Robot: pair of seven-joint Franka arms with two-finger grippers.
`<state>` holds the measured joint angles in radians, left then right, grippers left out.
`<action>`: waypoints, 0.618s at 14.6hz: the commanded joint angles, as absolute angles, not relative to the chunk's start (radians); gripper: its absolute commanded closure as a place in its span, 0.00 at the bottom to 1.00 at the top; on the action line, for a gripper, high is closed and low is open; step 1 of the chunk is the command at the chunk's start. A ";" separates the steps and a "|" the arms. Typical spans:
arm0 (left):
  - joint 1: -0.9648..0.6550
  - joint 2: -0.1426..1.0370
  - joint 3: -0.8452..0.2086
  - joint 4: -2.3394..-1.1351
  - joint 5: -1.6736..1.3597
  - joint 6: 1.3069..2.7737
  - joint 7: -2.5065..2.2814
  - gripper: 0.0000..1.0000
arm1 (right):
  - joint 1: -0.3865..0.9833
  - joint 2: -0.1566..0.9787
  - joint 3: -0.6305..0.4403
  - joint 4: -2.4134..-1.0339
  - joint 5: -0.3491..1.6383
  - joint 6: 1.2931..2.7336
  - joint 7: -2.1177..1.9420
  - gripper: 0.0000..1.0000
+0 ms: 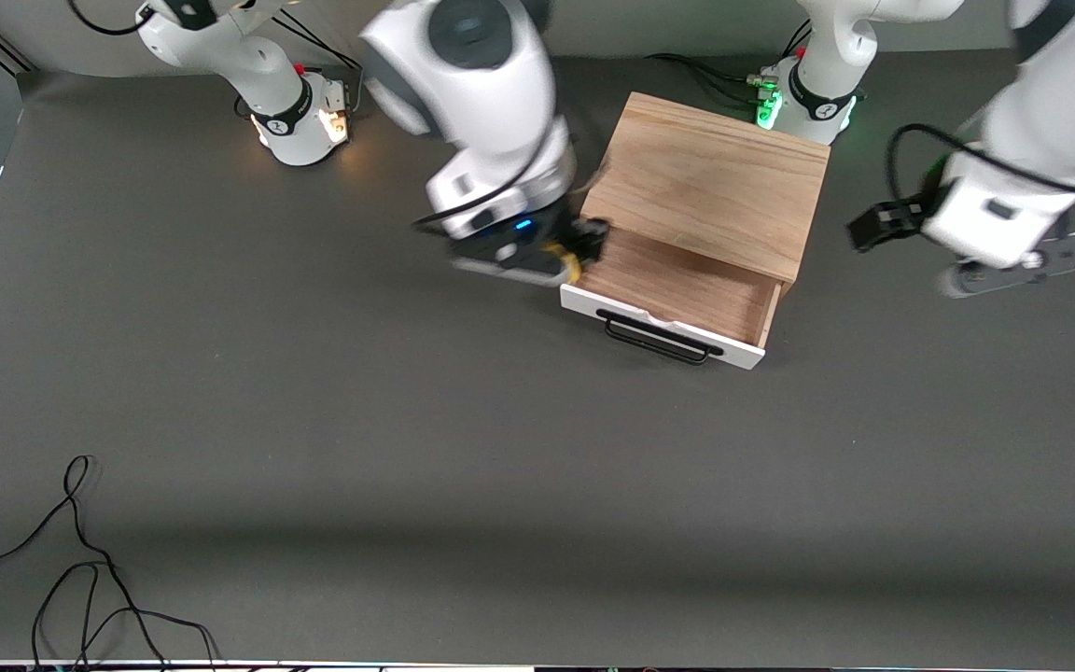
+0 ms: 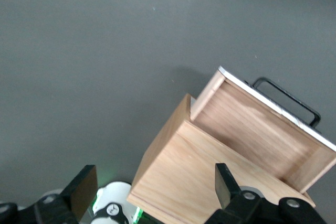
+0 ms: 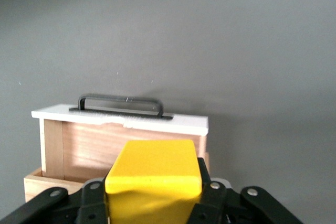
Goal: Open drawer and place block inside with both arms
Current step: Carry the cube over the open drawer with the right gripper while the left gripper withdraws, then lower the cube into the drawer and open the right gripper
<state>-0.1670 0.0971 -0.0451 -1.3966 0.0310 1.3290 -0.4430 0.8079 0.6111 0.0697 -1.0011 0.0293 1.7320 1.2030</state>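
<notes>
Next, my right gripper puts the yellow block down in the drawer (image 1: 631, 286) (image 3: 156, 153) behind its white front panel, near the corner closest to it.
The light oak box (image 1: 715, 182) stands on the table with its drawer (image 1: 677, 299) pulled open, showing a white front panel, a black bar handle (image 1: 659, 341) and a bare wooden interior. My right gripper (image 1: 575, 250) is shut on the yellow block (image 3: 152, 179) and holds it over the drawer's corner toward the right arm's end. A sliver of the block (image 1: 564, 257) shows in the front view. My left gripper (image 2: 152, 190) is open and empty, up in the air over the table beside the box, toward the left arm's end. The drawer (image 2: 262, 129) shows in the left wrist view.
The grey table (image 1: 407, 448) carries black cables (image 1: 80, 579) at the corner nearest the front camera toward the right arm's end. Both arm bases (image 1: 300, 117) stand along the edge farthest from the front camera, the left one (image 1: 803, 103) close to the box.
</notes>
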 commanded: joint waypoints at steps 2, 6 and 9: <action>-0.065 0.046 -0.054 -1.465 0.041 1.413 -0.231 0.00 | 0.887 0.713 0.057 -0.971 -0.028 1.778 1.336 0.99; -0.002 0.051 -0.054 -1.468 0.032 1.469 -0.095 0.00 | 0.904 0.771 0.060 -0.977 -0.032 1.778 1.368 0.99; -0.014 0.049 -0.060 -1.460 0.038 1.456 -0.092 0.00 | 0.919 0.808 0.061 -0.977 -0.032 1.784 1.385 0.98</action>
<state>-0.0054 0.0761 -0.0489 -1.4373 0.0307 1.4461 -0.1110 0.8990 0.7790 0.0686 -1.0035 -0.0204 1.7819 1.3445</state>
